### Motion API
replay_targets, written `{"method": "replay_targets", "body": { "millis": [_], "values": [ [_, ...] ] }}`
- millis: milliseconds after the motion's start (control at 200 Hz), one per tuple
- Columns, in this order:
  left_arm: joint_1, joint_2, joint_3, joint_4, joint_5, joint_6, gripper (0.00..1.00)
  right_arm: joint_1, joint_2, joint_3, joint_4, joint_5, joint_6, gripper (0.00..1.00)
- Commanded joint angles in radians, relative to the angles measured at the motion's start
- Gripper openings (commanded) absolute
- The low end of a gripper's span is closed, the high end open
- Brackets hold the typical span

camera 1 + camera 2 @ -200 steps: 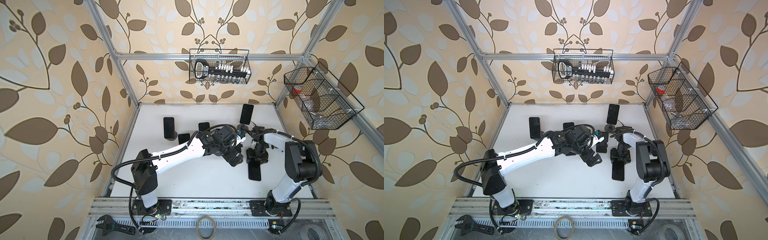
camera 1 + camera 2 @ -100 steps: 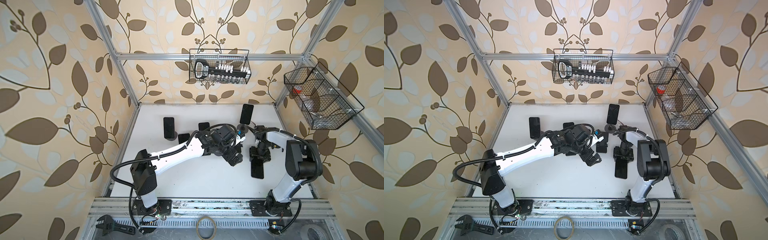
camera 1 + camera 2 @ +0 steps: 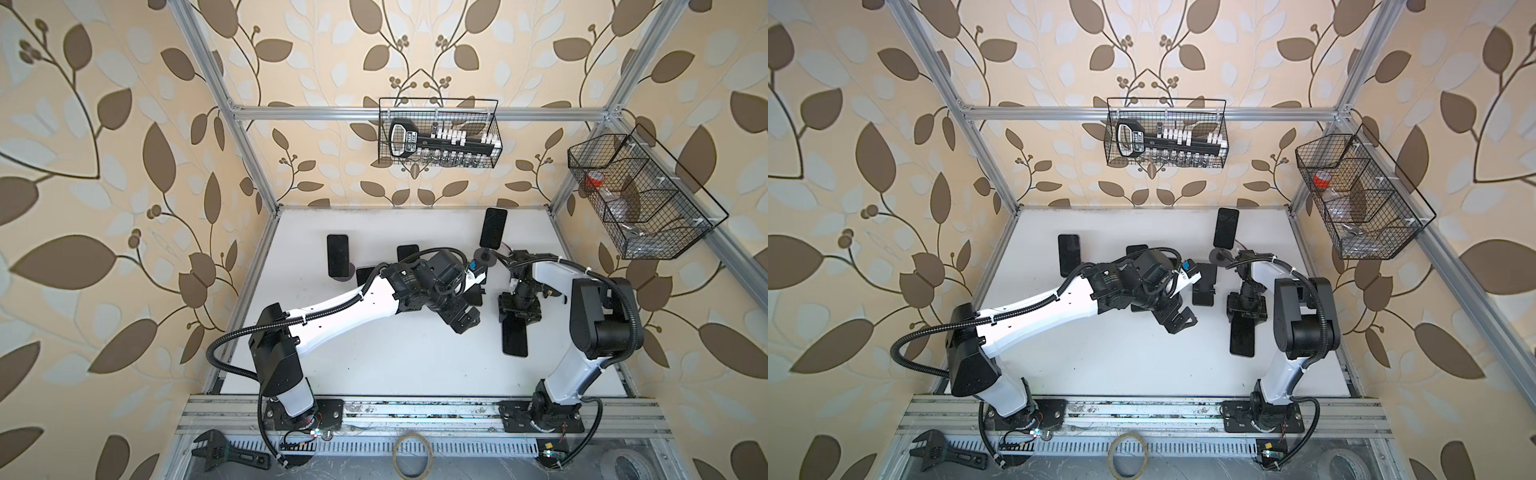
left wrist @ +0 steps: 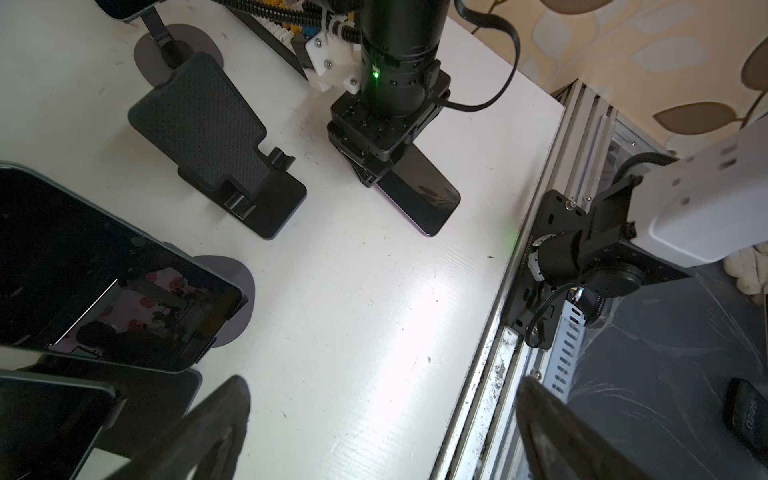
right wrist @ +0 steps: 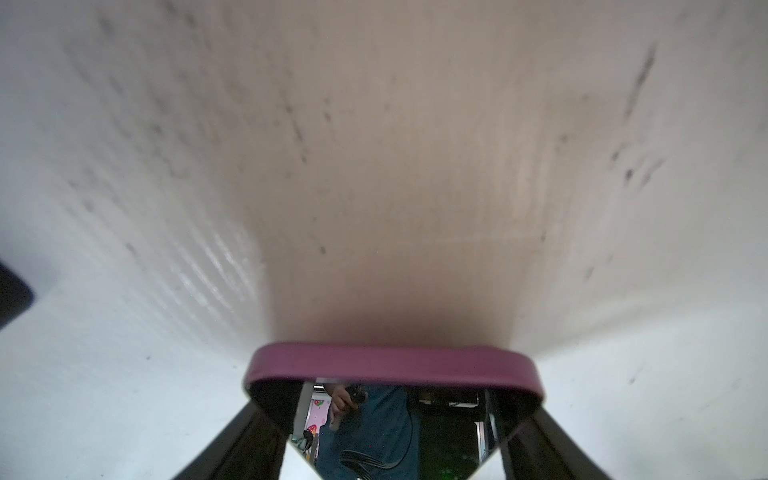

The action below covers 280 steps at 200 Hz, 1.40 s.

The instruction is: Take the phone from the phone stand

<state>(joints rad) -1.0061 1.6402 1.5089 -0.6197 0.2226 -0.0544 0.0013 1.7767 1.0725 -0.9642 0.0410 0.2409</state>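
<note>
Next, I lay the phone with my right gripper on the bare table (image 3: pixel 519 330), between the empty phone stand and my right arm's base. The phone now slants down over the table.
The phone (image 3: pixel 514 336) (image 3: pixel 1242 336), black with a purple rim (image 5: pixel 395 365), is clear of the phone stand. My right gripper (image 3: pixel 519 309) (image 3: pixel 1246 309) (image 4: pixel 374 166) (image 5: pixel 390 415) is shut on one end of it. The phone slants down over the right side of the table, and I cannot tell whether its free end (image 4: pixel 432 216) touches. The empty black phone stand (image 3: pixel 1204 286) (image 4: pixel 216 141) is just left of it, partly hidden behind my left arm in a top view. My left gripper (image 3: pixel 461 322) (image 3: pixel 1177 320) (image 4: pixel 382 415) hangs open over bare table with nothing between its fingers.
Other phones stand on stands at the back: one on a round-based stand (image 3: pixel 493 226), one at the left (image 3: pixel 337 255) and smaller ones (image 3: pixel 407 251) behind my left arm. Two wire baskets (image 3: pixel 438 133) (image 3: pixel 640 195) hang on the walls. The table's metal rail (image 4: pixel 498 332) runs along its front edge, well away from my left gripper.
My right gripper has shifted slightly rightward with the phone still in it. The left gripper has drifted a little and stays open.
</note>
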Motion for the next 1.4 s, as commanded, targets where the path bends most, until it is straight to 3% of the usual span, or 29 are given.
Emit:
{"method": "replay_targets", "body": {
  "millis": [0,305,660,1395],
  "values": [
    [0.011,-0.062,-0.015,0.0,-0.023,0.017,0.99,-0.003,0.022,0.009,0.022,0.052,0.001,0.56],
    [0.011,-0.086,-0.038,0.01,-0.025,0.014,0.99,-0.038,0.01,0.03,0.004,0.109,-0.007,0.55],
    [0.011,-0.127,-0.074,0.012,-0.039,0.02,0.99,-0.047,0.047,0.03,0.014,0.068,-0.014,0.56],
    [0.014,-0.191,-0.133,-0.003,-0.083,0.102,0.99,-0.046,0.047,0.019,0.034,0.063,0.033,0.88]
  ]
}}
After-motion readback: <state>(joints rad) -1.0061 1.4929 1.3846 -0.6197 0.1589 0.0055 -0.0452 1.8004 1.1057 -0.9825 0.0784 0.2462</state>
